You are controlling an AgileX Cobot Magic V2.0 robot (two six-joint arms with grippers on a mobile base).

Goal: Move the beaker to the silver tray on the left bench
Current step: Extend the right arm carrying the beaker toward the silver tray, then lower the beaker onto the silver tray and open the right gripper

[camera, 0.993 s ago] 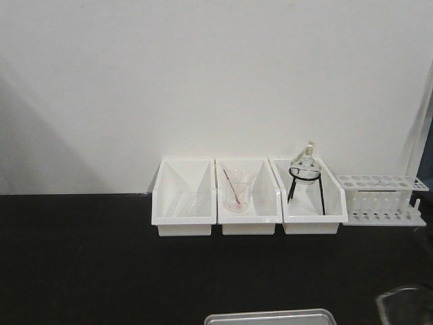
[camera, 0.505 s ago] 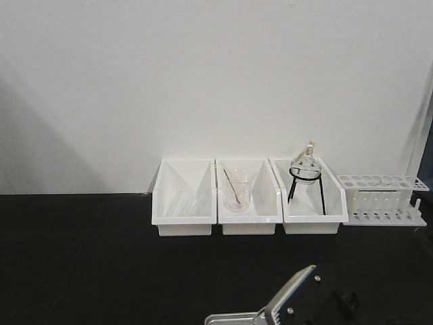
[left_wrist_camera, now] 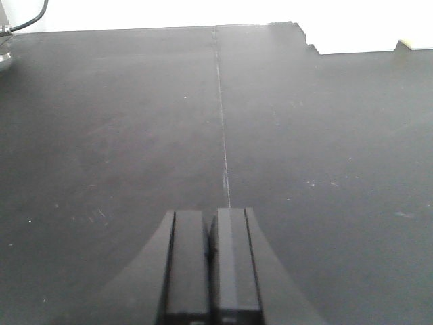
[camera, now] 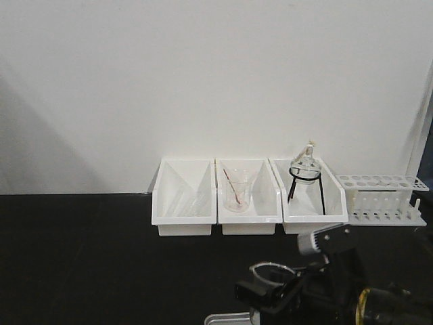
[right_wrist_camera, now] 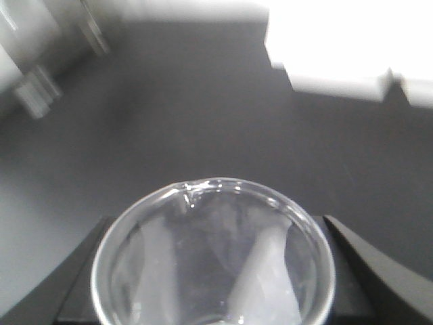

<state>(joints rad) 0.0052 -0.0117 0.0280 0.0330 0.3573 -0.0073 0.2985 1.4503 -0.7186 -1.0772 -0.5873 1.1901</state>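
Next, I lower the small clear beaker, now well above the black worktop, and then release it from my right gripper about midway (camera: 276,320) along the silver tray, before the bins.
The small clear beaker (camera: 271,273) is held by my right gripper (camera: 272,290) low in the front view, well above the black worktop of the left bench (camera: 81,257). In the right wrist view the beaker's round rim (right_wrist_camera: 213,254) fills the space between the two dark fingers of the right gripper (right_wrist_camera: 215,233), with no rod inside. Only a corner of the silver tray (camera: 226,319) shows at the bottom edge, left of and below the beaker; my arm hides the rest. My left gripper (left_wrist_camera: 211,218) is shut and empty over bare worktop.
Three white bins (camera: 184,200) stand along the white wall. The middle one holds a clear beaker with a thin rod (camera: 237,193), the right one a flask on a black stand (camera: 304,169). A white test tube rack (camera: 382,200) stands at the far right.
My right arm has come up into the front view from the bottom right, carrying the beaker left and forward. It now covers most of the silver tray's edge.
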